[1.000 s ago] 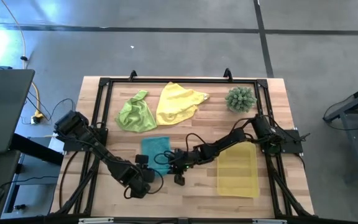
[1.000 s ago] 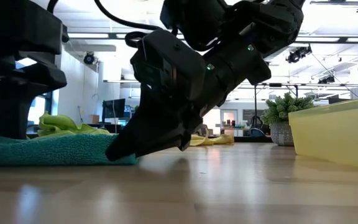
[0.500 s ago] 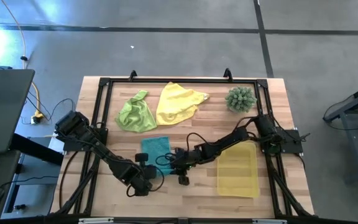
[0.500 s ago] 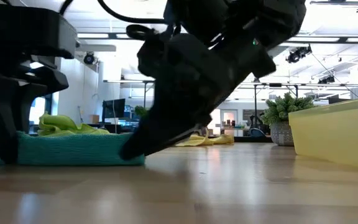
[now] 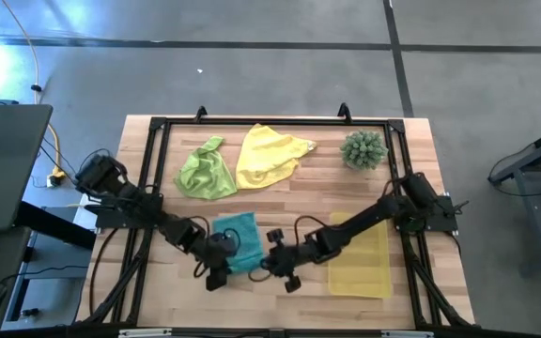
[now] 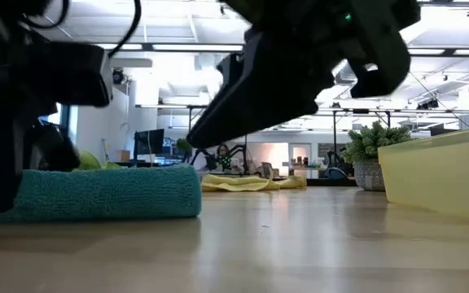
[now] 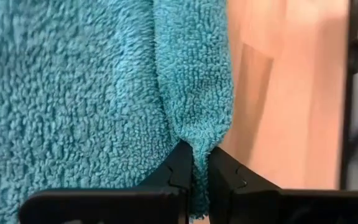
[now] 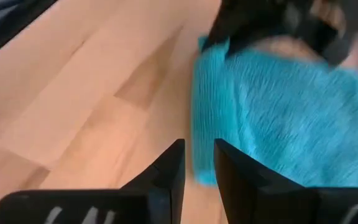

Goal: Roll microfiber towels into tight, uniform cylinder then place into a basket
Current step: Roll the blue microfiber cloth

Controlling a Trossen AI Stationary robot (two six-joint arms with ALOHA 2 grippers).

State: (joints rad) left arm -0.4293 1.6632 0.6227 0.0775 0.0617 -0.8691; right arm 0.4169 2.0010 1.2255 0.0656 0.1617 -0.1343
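Observation:
The teal towel's fold lies loose at the end opposite my left gripper. My right gripper needs to open wider and pinch the fold's loose end point(image 6: 189, 196) before rolling.
The teal towel point(image 5: 238, 237) lies on the wooden table, near the front and left of the middle, with a thick fold along its near edge point(image 6: 96, 194). My left gripper point(image 5: 220, 268) stands at the towel's near left corner, shut on that fold point(image 7: 197, 168). My right gripper point(image 5: 272, 263) hovers just right of the towel, above the table point(image 6: 198, 138); its fingers stand a narrow gap apart point(image 8: 199, 155) with nothing between them. The yellow towel point(image 5: 270, 155) and the lime towel point(image 5: 205, 174) lie crumpled at the back. The yellow basket point(image 5: 360, 255) sits at the right. My left gripper pinches a raised ridge of the teal towel point(image 7: 194, 146) between its two fingers, at the end of the folded strip along the towel's edge. The cloth there is gathered into more than one layer. The ridge runs away from the fingers, and the rest of the towel lies on the table.
A spiky green plant point(image 5: 363, 150) stands at the back right, beyond the basket's wall point(image 6: 438, 175). A black frame rail point(image 5: 252, 122) borders the table. Bare wood shows between the teal towel and the basket point(image 5: 303, 282).
My right gripper has risen off the table and drawn back toward the near right, away from the teal towel. My left gripper has come in onto the towel's near left corner. The towel's near edge now stands thicker and rounder than before.

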